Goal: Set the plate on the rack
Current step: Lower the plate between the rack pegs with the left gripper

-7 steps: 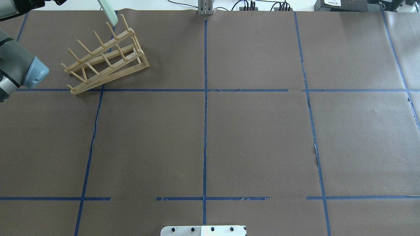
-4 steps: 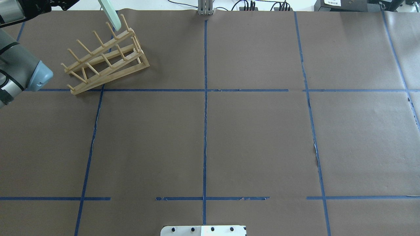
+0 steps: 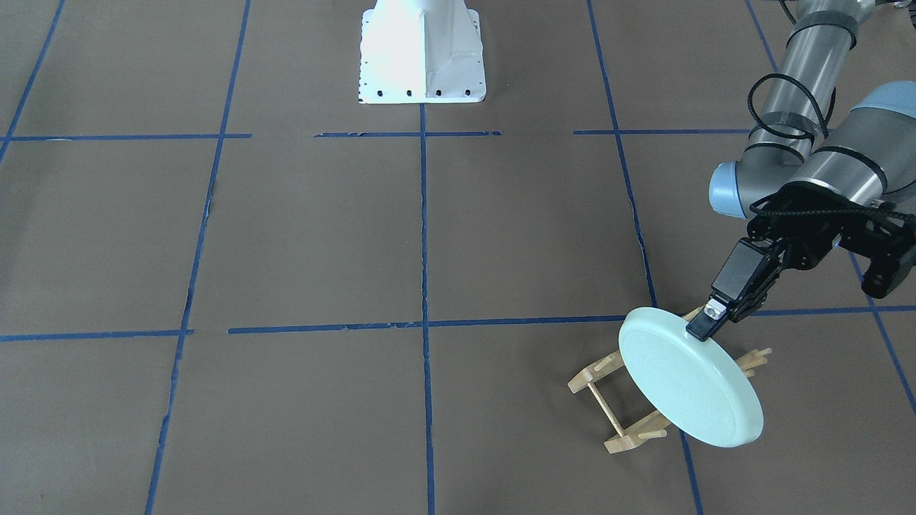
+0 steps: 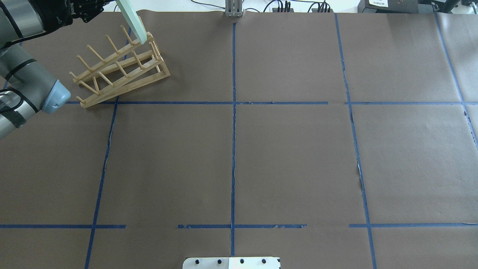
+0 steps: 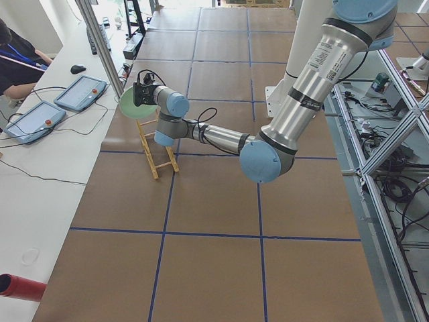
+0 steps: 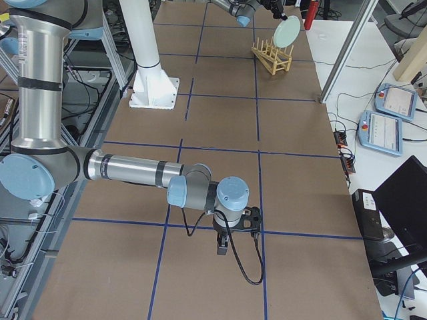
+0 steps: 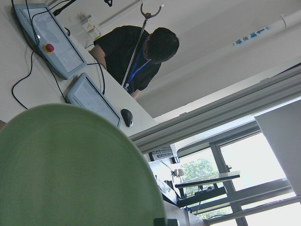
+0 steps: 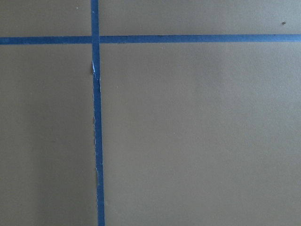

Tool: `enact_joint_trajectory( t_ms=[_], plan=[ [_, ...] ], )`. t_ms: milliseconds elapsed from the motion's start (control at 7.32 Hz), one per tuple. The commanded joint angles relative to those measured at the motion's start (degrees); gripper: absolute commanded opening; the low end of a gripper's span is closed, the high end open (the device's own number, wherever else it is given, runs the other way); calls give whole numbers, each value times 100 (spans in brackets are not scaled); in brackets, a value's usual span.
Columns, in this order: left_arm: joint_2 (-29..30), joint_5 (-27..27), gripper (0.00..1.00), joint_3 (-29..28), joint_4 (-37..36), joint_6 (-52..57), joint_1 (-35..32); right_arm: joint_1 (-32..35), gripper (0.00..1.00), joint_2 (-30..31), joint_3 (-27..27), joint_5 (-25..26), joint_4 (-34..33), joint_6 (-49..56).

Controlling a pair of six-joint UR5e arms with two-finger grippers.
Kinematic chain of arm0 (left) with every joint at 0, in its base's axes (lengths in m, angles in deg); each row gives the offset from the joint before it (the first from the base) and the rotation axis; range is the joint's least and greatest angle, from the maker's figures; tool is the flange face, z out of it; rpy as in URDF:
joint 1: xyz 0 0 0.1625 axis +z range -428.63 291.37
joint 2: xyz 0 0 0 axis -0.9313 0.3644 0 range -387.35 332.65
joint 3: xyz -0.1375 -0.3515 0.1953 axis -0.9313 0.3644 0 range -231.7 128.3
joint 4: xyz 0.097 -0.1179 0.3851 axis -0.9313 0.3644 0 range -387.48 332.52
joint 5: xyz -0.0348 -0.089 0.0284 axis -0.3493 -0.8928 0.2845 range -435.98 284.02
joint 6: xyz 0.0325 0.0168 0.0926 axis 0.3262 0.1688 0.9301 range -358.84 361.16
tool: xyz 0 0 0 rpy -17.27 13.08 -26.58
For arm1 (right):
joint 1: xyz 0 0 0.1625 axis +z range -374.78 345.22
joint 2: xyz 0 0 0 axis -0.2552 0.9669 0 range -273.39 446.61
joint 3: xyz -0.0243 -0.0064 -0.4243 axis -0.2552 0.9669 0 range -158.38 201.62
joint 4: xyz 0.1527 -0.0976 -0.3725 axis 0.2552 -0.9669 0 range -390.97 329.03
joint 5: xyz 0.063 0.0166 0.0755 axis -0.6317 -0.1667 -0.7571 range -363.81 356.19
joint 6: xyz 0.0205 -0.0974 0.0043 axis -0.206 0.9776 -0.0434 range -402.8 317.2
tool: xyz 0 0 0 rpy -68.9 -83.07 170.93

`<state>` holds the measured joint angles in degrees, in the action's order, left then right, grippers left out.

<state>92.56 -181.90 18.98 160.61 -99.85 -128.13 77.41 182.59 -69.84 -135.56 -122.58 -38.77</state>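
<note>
I'll set the pale mint-green plate, now tilted over the rack's far end, on edge with my left gripper against the last pegs at the wooden rack's far end [image 3: 650, 388].
My left gripper [image 3: 705, 325] is shut on the upper rim of the pale mint-green plate [image 3: 687, 386]. It holds the plate tilted on edge over the far end of the light wooden rack [image 3: 608, 404]. From overhead, the plate [image 4: 132, 20] shows edge-on, its lower edge at the last pegs of the rack [image 4: 119, 67]. I cannot tell whether plate and rack touch. The plate fills the lower left of the left wrist view [image 7: 70, 165]. My right gripper [image 6: 227, 237] hangs low over the paper far from the rack; I cannot tell whether it is open or shut.
Brown paper with blue tape lines covers the table [image 4: 291, 157]. The robot's white base [image 3: 422, 57] stands at the near middle edge. An operator [image 7: 136, 52] sits with tablets beyond the table's far edge, behind the rack. A metal post [image 4: 233, 9] stands at the far edge.
My left arm has moved mainly down. The plate has come down from above the rack's far end to its last pegs. The rack has not moved.
</note>
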Motion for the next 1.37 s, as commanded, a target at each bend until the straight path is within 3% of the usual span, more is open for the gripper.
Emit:
enact_joint_trajectory(
  t_ms=[0,1230],
  plan=[
    [-4,54,0,-107,0,12,105,0,100,0,6,0,2,1],
    [-56,71,0,-345,0,153,264,0,100,0,6,0,2,1]
  ],
)
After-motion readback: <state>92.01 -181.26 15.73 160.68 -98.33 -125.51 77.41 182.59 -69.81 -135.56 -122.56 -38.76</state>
